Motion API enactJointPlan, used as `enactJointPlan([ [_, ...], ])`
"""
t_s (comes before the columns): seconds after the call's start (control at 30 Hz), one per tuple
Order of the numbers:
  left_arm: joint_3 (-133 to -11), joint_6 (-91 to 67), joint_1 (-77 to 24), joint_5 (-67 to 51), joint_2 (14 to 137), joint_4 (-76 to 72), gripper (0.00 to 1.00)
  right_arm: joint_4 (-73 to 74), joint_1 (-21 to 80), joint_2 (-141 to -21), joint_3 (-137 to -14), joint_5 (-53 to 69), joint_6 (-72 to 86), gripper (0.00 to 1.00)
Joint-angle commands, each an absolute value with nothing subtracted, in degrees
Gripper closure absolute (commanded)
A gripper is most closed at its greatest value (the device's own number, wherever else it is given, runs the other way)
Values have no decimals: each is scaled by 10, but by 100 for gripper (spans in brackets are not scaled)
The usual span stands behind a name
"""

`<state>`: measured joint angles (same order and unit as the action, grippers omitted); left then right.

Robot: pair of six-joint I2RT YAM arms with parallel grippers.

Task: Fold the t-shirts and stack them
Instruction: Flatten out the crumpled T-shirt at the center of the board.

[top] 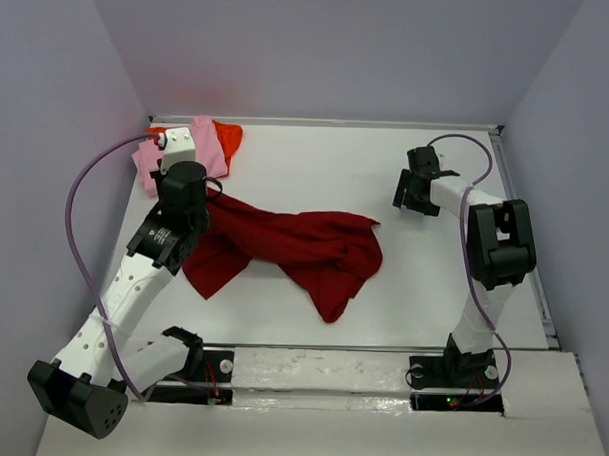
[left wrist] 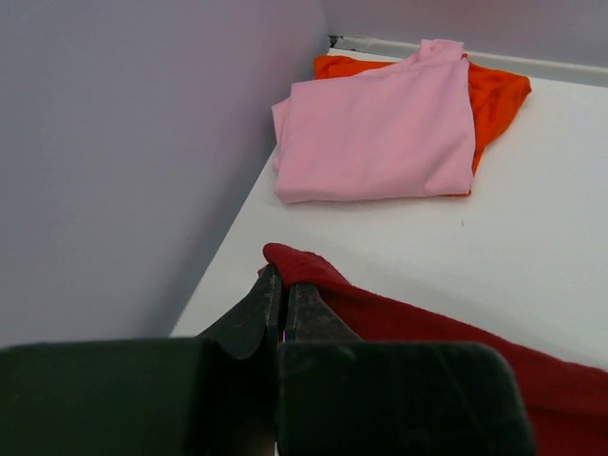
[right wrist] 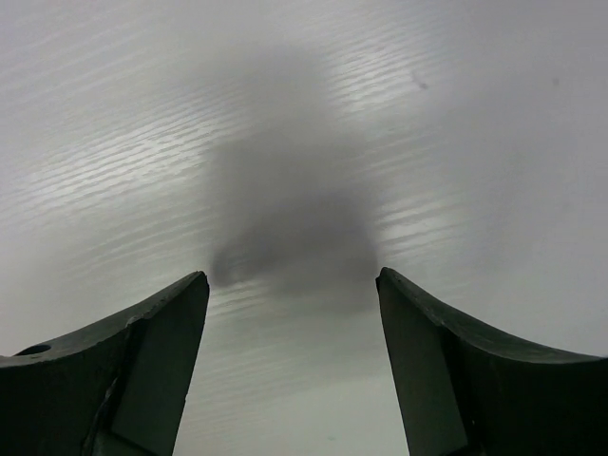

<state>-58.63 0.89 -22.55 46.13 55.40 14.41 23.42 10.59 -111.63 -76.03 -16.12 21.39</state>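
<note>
The pointed far corner (top: 375, 222) of the dark crimson t-shirt, the corner nearest my right gripper, is the next place this gripper should go to and close on.
The dark crimson t-shirt (top: 294, 248) lies crumpled across the middle of the table. My left gripper (top: 191, 184) is shut on its far left edge (left wrist: 304, 271), pinching the cloth between the fingertips. The light pink t-shirt (top: 172, 153) lies folded on top of the folded orange-red t-shirt (top: 228, 137) in the back left corner; both show in the left wrist view, pink (left wrist: 380, 128) over orange-red (left wrist: 494, 90). My right gripper (top: 414, 192) is open and empty, close over bare table (right wrist: 294, 190) at the right.
The side wall (left wrist: 123, 161) stands close on the left of the left gripper. The table's raised rim (top: 328, 122) runs along the back. The right arm's links (top: 499, 245) stand near the right edge.
</note>
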Motion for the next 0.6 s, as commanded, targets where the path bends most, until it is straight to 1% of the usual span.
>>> enactJointPlan([
  [0.0,-606,12,-221,497,543,121,100,247,92,-1064,-769,-218,207,22],
  [0.07,-606,13,-221,490,543,120,100,247,86,-1062,-769,-204,210,22],
  [0.3,-588,4,-221,409,534,111,100,231,97,-1088,-782,-73,221,25],
  [0.47,-570,-27,-221,324,540,98,100,217,134,-1101,-795,-45,214,25],
  [0.57,-567,-35,-222,292,545,91,100,216,148,-1123,-802,-30,222,25],
])
